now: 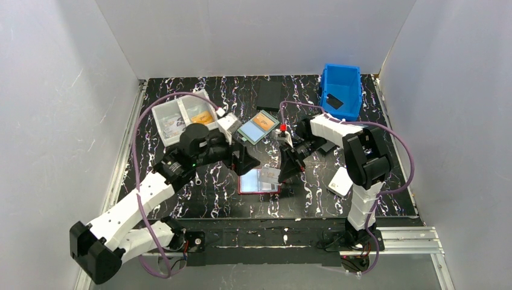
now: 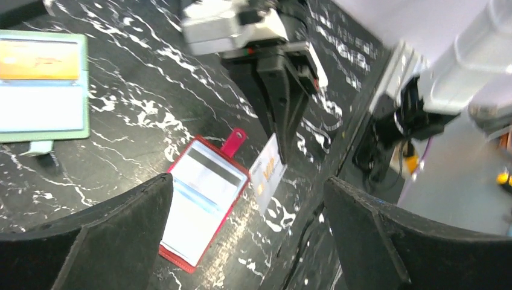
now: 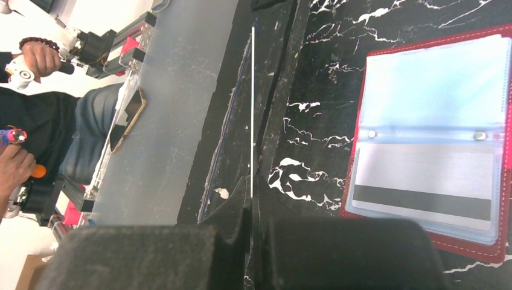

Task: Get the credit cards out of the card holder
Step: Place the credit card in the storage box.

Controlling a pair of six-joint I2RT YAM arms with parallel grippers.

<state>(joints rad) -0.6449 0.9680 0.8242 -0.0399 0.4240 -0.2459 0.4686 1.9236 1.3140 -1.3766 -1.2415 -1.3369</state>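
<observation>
The loose end (image 1: 261, 174) (image 2: 258, 191) of the pale credit card, opposite the end that my right gripper holds, is the part my left gripper should close on.
The dark-red card holder (image 1: 259, 182) lies spread open on the table, light-blue inside, with its snap tab pointing right. It also shows in the left wrist view (image 2: 202, 205) and the right wrist view (image 3: 430, 90). One card with a black stripe (image 3: 422, 188) still sits in a clear pocket. My right gripper (image 1: 284, 168) is shut on a pale credit card (image 2: 268, 175) with orange lettering and holds it tilted above the holder's right half. In the right wrist view that card is a thin white line (image 3: 252, 109). My left gripper (image 1: 246, 162) is open and empty above the holder's left side.
A teal-framed case with an orange card (image 1: 261, 127) lies behind the holder. A white divided bin (image 1: 181, 118) stands at back left and a blue bin (image 1: 341, 90) at back right. A white flat item (image 1: 341, 181) lies right of the right gripper. The table's front edge is near.
</observation>
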